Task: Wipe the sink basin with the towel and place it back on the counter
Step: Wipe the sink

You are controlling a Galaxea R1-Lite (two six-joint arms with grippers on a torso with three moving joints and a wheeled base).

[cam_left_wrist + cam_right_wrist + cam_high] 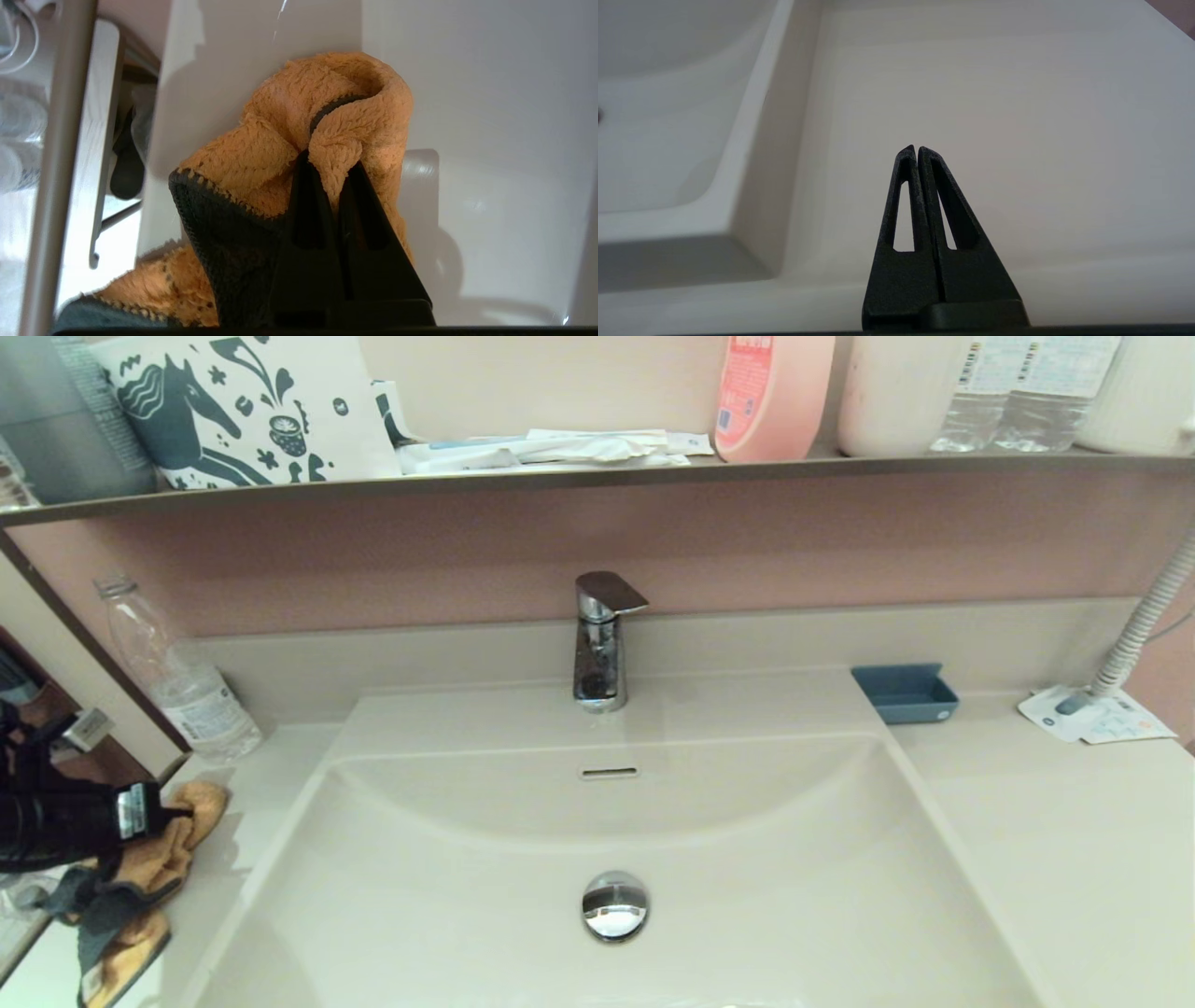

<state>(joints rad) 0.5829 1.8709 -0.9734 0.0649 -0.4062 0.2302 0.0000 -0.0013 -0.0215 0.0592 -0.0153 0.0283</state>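
The left gripper will release the orange towel on the counter (71,965) near its outer edge, in front of the clear bottle.
The orange towel (163,859) with dark trim hangs bunched over the counter (271,765) at the left of the sink basin (747,877). My left gripper (182,814) is shut on a fold of the towel (289,140), pinched between its black fingers (303,205). Part of the cloth drapes down past the counter's left edge. The basin holds a chrome drain plug (615,904) and a slot overflow hole (609,772). My right gripper (917,149) is shut with nothing in it, above the counter (1017,116) to the right of the basin; it is out of the head view.
A chrome faucet (600,639) stands behind the basin. A clear bottle (177,677) stands on the counter's back left, close to the towel. A blue tray (905,692) and a white leaflet (1097,715) lie at the back right. A brown shelf (597,476) carries bottles and packets.
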